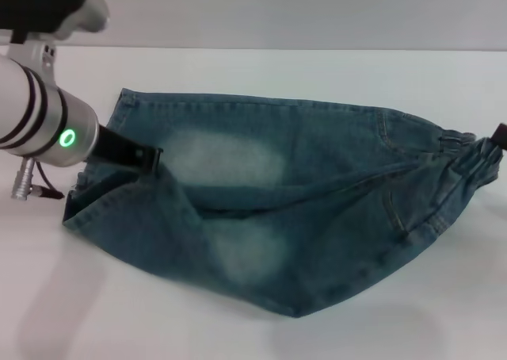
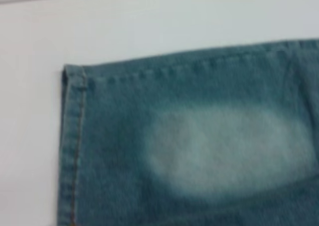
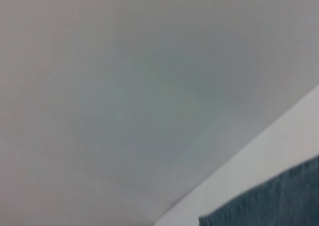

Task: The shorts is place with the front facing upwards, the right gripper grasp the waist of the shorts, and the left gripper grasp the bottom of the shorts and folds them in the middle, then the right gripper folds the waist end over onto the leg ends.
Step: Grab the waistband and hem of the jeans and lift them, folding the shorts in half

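Observation:
I should use my left gripper to release the near leg's hem on the far leg (image 1: pixel 150 97) (image 2: pixel 111 80), next to the far corner of that leg's hem.
The blue denim shorts (image 1: pixel 317 185) lie across the white table (image 1: pixel 238 328), leg ends at the left and gathered waist end (image 1: pixel 475 158) at the right. My left gripper (image 1: pixel 154 160) is shut on the near leg's hem and holds it above the far leg. The cloth hangs in a fold from there. Only a black tip of my right gripper (image 1: pixel 500 134) shows at the frame's edge, with the waistband bunched and pulled up to it. In the left wrist view the far leg's stitched hem (image 2: pixel 72 136) and faded patch (image 2: pixel 224 151) lie flat. A corner of the denim (image 3: pixel 269 201) shows in the right wrist view.
Bare white table surface (image 1: pixel 261 70) runs behind the shorts, and more (image 1: pixel 95 296) lies in front of them. A small metal connector with a cable (image 1: pixel 28 189) hangs under the left arm near the table.

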Controlling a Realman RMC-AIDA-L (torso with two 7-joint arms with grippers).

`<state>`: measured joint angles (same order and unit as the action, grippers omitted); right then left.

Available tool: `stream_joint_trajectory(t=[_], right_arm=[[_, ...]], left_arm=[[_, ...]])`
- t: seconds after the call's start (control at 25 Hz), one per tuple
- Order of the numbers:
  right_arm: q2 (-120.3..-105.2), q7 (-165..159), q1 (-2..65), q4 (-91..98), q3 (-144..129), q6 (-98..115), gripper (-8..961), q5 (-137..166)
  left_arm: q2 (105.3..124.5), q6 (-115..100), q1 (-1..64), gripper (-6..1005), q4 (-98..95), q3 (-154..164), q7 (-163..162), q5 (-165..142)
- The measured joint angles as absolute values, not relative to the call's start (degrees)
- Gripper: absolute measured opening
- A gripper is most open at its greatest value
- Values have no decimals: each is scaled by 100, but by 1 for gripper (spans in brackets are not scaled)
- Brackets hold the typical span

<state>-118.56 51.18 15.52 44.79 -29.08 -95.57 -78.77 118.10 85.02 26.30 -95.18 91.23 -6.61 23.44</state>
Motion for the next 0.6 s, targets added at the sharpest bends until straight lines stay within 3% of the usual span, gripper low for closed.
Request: stream_joint_trajectory(t=[0.6], right_arm=[[-11775, 5805, 1869, 3048, -1809, -8825, 0, -8487]], left_arm=[[11810, 5696, 1673, 41, -9447, 8798, -634, 2758]])
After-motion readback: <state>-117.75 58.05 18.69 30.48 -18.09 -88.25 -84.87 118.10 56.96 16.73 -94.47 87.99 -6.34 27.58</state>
